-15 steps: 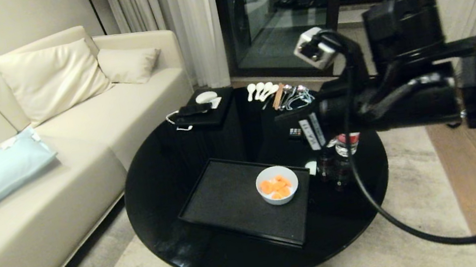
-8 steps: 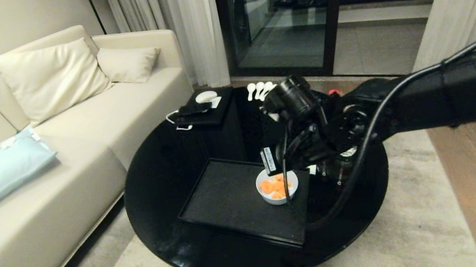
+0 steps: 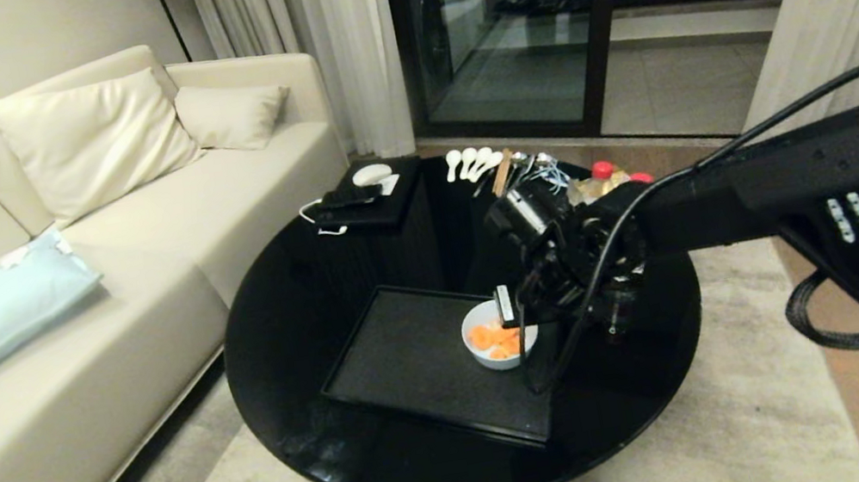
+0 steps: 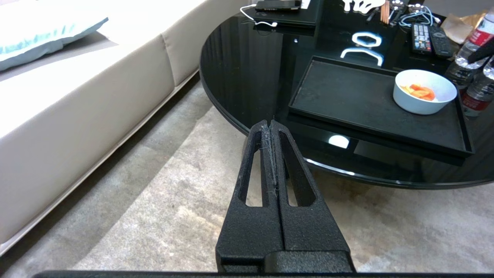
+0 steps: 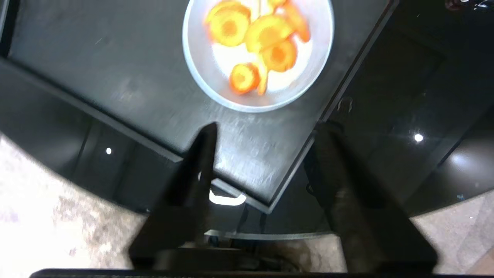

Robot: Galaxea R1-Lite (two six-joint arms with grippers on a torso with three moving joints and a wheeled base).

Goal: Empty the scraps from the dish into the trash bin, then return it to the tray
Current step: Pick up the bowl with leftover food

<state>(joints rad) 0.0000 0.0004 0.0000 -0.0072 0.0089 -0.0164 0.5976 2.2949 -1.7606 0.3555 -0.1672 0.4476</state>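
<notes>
Next, I bring my right gripper shut on the dish's rim (image 3: 537, 338) (image 5: 327, 62), taking the side that is nearest to the short edge of the tray.
The dish (image 3: 491, 348), a small white bowl, stands at the right end of the black tray (image 3: 414, 357) and holds the orange scraps (image 3: 495, 337). My right gripper (image 3: 526, 322) hangs just above the dish's right rim, pointing down. In the right wrist view its jaws stand apart with nothing between them (image 5: 269, 129). The dish (image 5: 312, 73), the scraps (image 5: 266, 33) and the tray corner (image 5: 115, 77) lie below it. My left gripper (image 4: 271, 122) is shut and empty, parked low over the carpet, off the table. The trash bin is out of view.
The tray rests on a round black glass table (image 3: 295, 324). At its far side are a black box (image 3: 375, 202), white spoons (image 3: 469, 163) and cables. Water bottles (image 4: 476, 92) stand right of the tray. A cream sofa (image 3: 90, 245) is on the left.
My right arm has swung down from high in front of the head camera to just above the dish. The dish and tray have not moved.
</notes>
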